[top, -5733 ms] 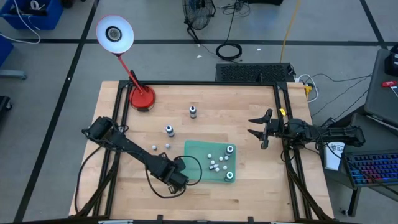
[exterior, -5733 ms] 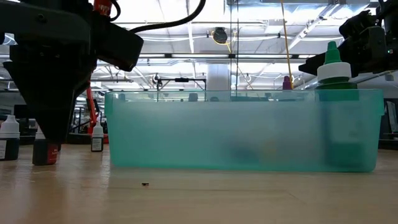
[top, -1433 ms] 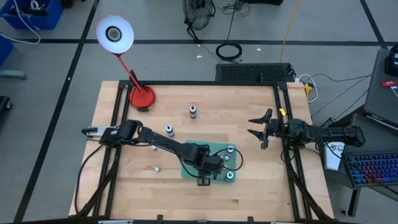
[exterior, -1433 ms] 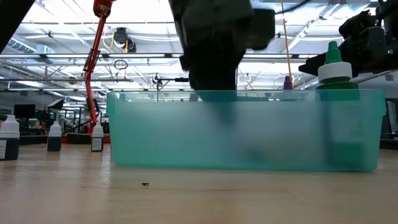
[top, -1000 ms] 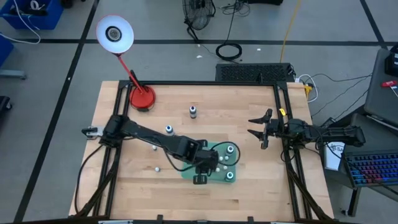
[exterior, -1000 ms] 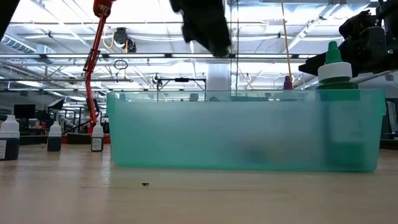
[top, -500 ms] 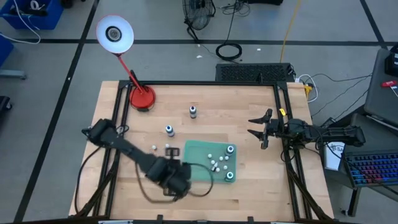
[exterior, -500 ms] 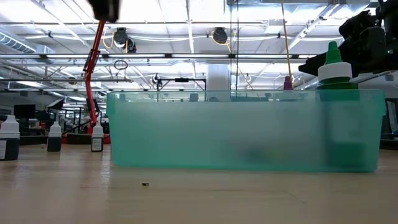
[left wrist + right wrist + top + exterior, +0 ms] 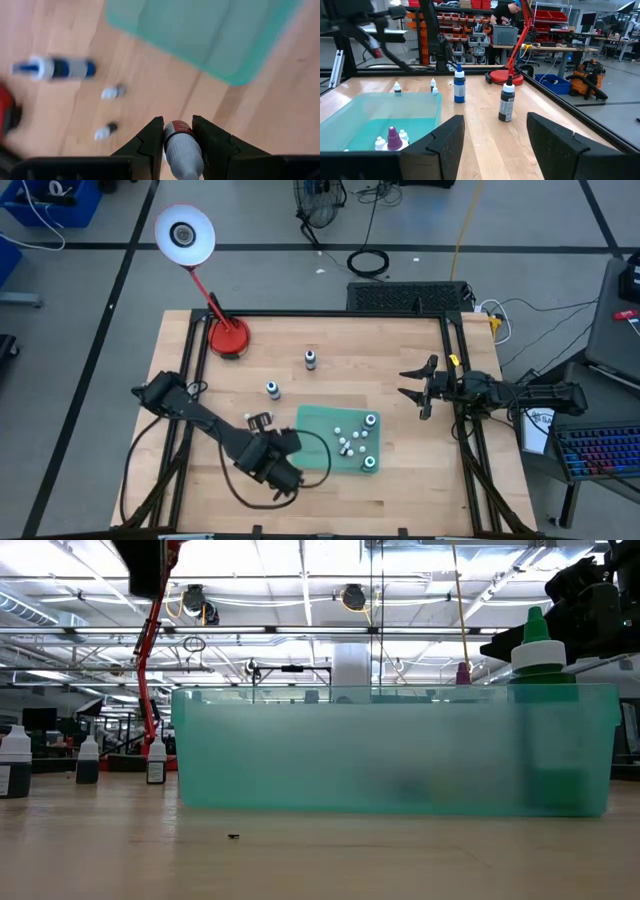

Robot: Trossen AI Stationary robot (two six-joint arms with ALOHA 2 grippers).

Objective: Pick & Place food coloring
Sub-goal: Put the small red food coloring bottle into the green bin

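Observation:
My left gripper is going to release the food coloring bottle, now high over the table, on the green tray's bare bottom point(image 9: 311, 447) point(image 9: 205, 29) next to the small bottles.
My left gripper point(image 9: 178, 150) hangs high over the table, just left of the green tray's point(image 9: 310, 430) near-left corner, shut on a tiny food coloring bottle point(image 9: 176, 136). In the low view it shows at the upper left point(image 9: 145, 565). Several small bottles point(image 9: 350, 442) lie in the tray, and a green-capped one point(image 9: 540, 650) stands above its wall. Two tiny bottles point(image 9: 114, 92) stand on the wood beyond the gripper. A blue bottle point(image 9: 272, 388) and a dark one point(image 9: 310, 359) stand farther back. My right gripper point(image 9: 410, 385) waits open at the table's right edge. My left gripper pinches the tiny bottle between its two fingers point(image 9: 147, 145), one on each side. The fingers come steeply from above. The bottle lies along them, its dark, red-banded end point(image 9: 175, 129) toward the table and its white end point(image 9: 184, 157) back between the fingers. It is lifted clear.
A red lamp base point(image 9: 228, 337) stands at the far left corner, its arm reaching off the table. Three upright bottles point(image 9: 88, 760) show at the low view's left. Bare wood lies along the near edge and between the tray and my right gripper.
My left gripper has swung from above the tray's left part toward the table's left edge and now hangs beside the tray's near-left corner. Its wrist has rolled on the way. In the low view it has passed from over the tray to the upper left.

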